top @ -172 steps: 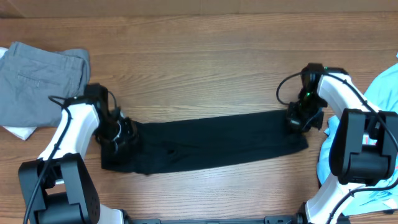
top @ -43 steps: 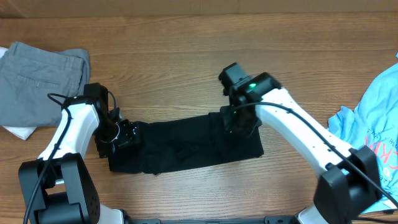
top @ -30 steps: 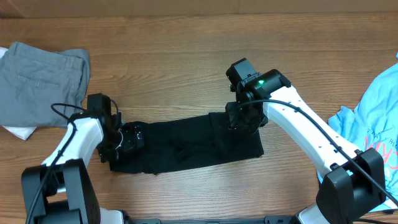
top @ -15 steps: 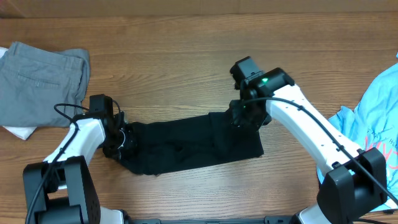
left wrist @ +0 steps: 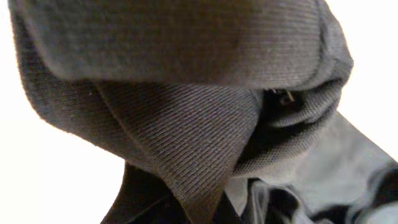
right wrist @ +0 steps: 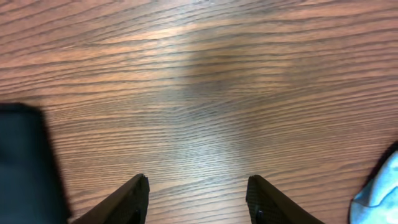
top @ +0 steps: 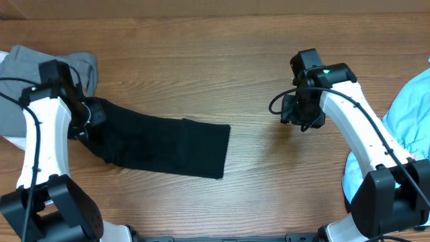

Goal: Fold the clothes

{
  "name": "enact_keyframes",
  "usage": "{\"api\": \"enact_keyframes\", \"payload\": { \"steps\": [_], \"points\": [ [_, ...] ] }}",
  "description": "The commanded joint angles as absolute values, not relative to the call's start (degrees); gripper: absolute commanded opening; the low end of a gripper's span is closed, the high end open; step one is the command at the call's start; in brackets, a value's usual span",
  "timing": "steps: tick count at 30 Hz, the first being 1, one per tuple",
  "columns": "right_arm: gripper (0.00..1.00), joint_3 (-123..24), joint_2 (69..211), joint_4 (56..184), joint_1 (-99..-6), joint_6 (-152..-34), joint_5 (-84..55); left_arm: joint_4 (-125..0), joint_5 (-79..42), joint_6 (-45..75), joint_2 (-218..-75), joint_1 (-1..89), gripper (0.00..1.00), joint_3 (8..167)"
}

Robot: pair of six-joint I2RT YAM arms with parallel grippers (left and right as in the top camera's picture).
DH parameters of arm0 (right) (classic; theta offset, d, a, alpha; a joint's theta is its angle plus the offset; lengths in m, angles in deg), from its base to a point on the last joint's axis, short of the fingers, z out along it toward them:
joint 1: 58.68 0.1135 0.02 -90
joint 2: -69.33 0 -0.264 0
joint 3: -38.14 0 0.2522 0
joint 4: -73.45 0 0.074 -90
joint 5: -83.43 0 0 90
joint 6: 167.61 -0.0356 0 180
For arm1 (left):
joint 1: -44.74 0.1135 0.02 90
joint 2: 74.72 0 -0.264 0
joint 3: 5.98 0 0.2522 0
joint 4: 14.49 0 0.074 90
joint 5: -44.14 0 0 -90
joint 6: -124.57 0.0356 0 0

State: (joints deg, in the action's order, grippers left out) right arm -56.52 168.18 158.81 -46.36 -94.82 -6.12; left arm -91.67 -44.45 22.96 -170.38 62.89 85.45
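Note:
Next, I let go of the collar end of the black shirt with my left gripper on the shirt's flat opposite end (top: 205, 143) near the middle of the table.
The black shirt (top: 161, 144) lies as a folded strip across the left half of the table, its right edge near the middle. At its left end, my left gripper (top: 89, 121) is shut on the fabric beside the grey garment. The left wrist view is filled by the shirt's dark ribbed collar (left wrist: 186, 124), which hides the fingers. My right gripper (top: 300, 119) hovers open over bare wood to the right of the shirt. Its two fingertips (right wrist: 134, 199) stand apart with nothing between them. The shirt's edge (right wrist: 25, 162) shows at the left of the right wrist view.
A grey garment (top: 13, 81) lies at the far left, partly under my left arm. A light blue T-shirt (top: 411, 101) is bunched at the right edge, and a corner of it (right wrist: 379, 196) shows in the right wrist view. The wooden table (top: 201, 74) stretches between.
My left gripper closed on the shirt's left end and dragged the whole shirt left and back toward the grey garment. My right gripper drew away to the right, empty.

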Motion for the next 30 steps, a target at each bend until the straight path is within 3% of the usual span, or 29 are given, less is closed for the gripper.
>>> {"api": "enact_keyframes", "payload": {
  "steps": [1, 6, 18, 30],
  "points": [
    [0.55, -57.4, 167.4, 158.7, -46.8, -93.8, -5.8, -94.4, -43.2, 22.8, -170.2, 60.7, 0.05, 88.6],
    [0.54, -57.4, 167.4, 158.7, -46.8, -93.7, -5.8, -98.1, -38.3, 22.8, -170.2, 54.1, 0.05, 89.0],
    [0.54, -57.4, 167.4, 159.1, -46.8, -93.7, -5.8, -97.9, -43.7, 19.1, -170.7, 29.4, 0.09, 88.5],
    [0.55, -57.4, 167.4, 159.1, -46.8, -93.7, -5.8, -96.8, -41.8, 16.0, -171.0, 22.2, 0.09, 88.5]
  ]
}}
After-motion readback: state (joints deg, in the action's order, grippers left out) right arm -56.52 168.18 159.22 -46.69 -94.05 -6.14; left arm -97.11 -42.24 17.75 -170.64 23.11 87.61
